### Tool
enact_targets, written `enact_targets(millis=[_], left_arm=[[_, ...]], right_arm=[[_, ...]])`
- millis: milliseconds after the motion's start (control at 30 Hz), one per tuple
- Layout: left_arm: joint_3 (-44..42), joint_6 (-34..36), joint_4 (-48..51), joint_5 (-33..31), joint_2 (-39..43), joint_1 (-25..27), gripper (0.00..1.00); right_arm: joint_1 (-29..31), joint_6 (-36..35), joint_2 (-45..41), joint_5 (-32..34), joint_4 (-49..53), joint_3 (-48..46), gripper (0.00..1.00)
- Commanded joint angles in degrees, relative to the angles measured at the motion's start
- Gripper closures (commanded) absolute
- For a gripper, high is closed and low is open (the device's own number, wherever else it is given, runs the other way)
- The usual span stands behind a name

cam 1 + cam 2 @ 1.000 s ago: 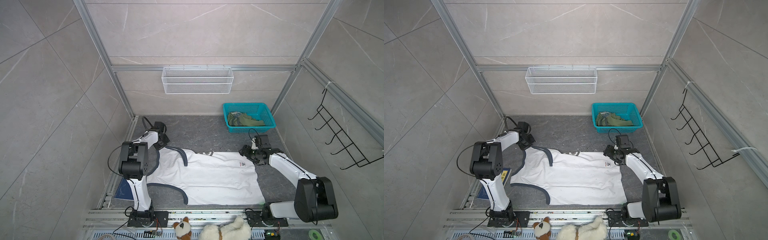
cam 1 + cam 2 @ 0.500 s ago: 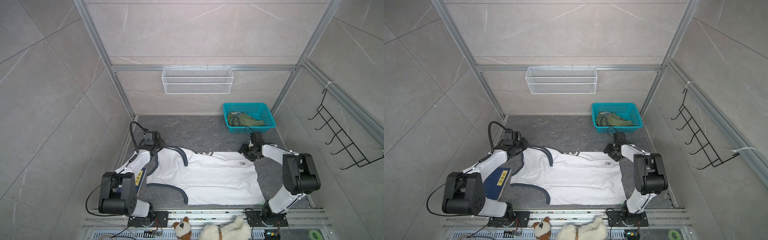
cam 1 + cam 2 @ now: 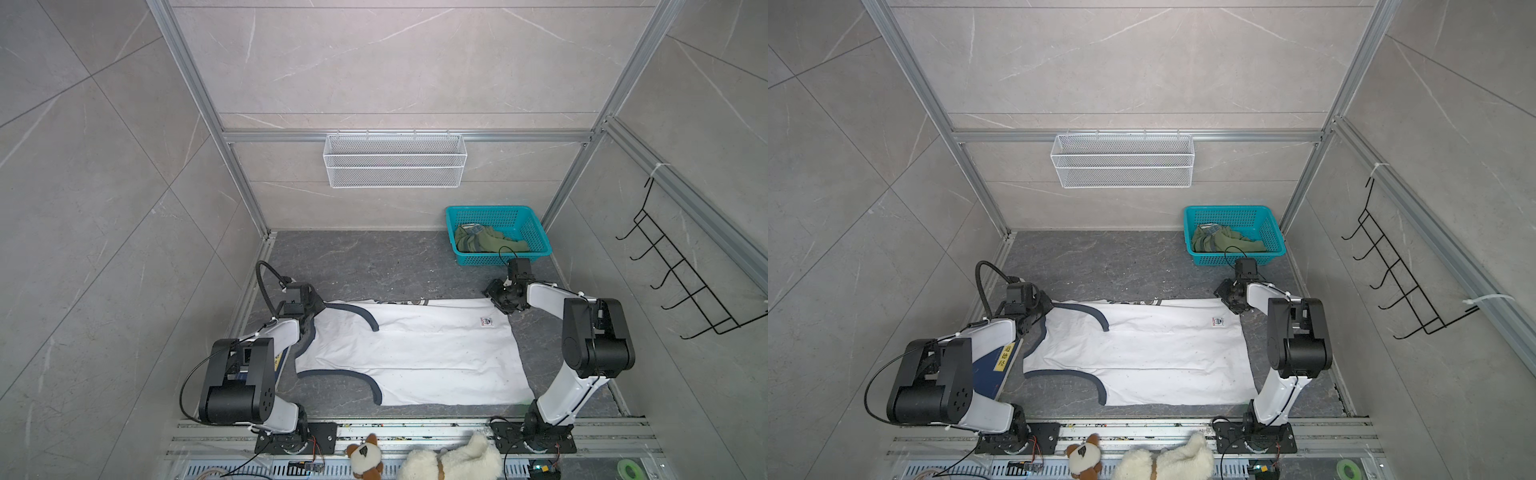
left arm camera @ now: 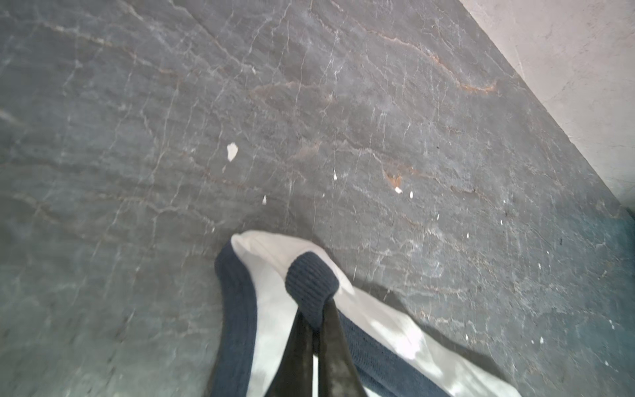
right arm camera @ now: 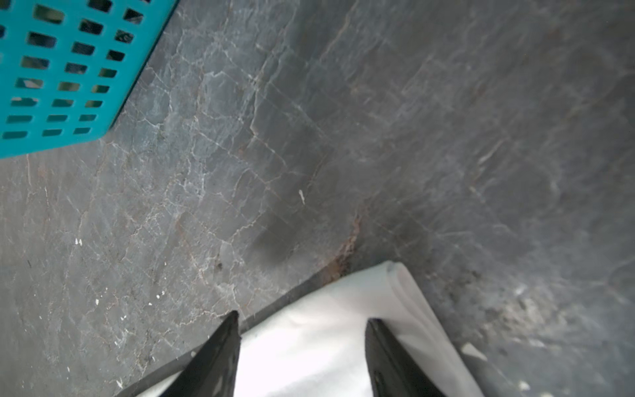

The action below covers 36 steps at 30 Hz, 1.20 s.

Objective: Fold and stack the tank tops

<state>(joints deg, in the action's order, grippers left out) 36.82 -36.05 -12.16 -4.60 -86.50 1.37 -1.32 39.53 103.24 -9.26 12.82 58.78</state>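
Observation:
Next, my left gripper opens and takes the strap by that corner [image 4: 243, 242], because it is pinching the bunched navy trim short of the strap's corner.
The white tank top [image 3: 415, 353] [image 3: 1142, 353] with navy trim lies spread flat on the dark grey table in both top views. My left gripper [image 3: 312, 311] [image 3: 1043, 311] [image 4: 314, 309] is shut on the navy trim [image 4: 311, 278] of its far left shoulder strap, which bunches at the fingertips. My right gripper [image 3: 497, 297] [image 3: 1226, 297] [image 5: 302, 318] is open low over the far right hem corner [image 5: 347, 302], one finger [image 5: 225, 338] on each side of it. The olive green tank top [image 3: 486, 242] [image 3: 1225, 241] lies crumpled in the teal basket [image 3: 498, 260] [image 3: 1237, 260] [image 5: 51, 86].
A white wire basket [image 3: 395, 160] hangs on the back wall and a black hook rack [image 3: 681, 282] on the right wall. Plush toys [image 3: 453, 461] lie on the front rail. A blue board [image 3: 1000, 365] with a yellow label lies under my left arm.
My left arm's elbow has dropped low toward the front and my right arm's elbow has risen. Both grippers stayed at the tank top's far corners. The right jaws have narrowed a little.

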Motion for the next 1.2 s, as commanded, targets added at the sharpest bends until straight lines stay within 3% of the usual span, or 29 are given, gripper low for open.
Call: enact_targets(millis=[0,267,467,600,833,1000,1167], left_arm=[[2.62,2.14,-3.98,-2.76,-2.47,-0.58,1.0],[7.52,-0.13,7.49,-0.61,-2.73,-0.58,0.98],[8.05,-1.17,17.69,-3.12,5.06,-0.58,0.72],[8.05,-1.48,22.01,-5.33,8.7,-0.58,0.56],[14.32,-2.14,27.44,-2.78,3.69,-1.18,0.43],[17.96,-3.23,30.2,-1.03,-4.0,-1.53,0.44],[18.42,-2.67,28.25,0.26,-7.54,-2.73,0.49]], right_arm=[[-1.45,0.99,4.49,3.66,2.96,-0.51,0.39],[-1.55,-2.15,0.21,3.69,1.14,-0.65,0.37],[-1.01,-5.2,-7.43,5.09,4.2,-0.42,0.3],[2.49,-7.66,-11.27,5.44,8.0,0.79,0.29],[18.19,-8.72,-16.06,5.75,11.22,0.34,0.31],[30.12,-9.77,-16.74,6.46,10.02,-0.07,0.32],[41.85,-12.72,-11.6,10.6,9.66,3.98,0.32]])
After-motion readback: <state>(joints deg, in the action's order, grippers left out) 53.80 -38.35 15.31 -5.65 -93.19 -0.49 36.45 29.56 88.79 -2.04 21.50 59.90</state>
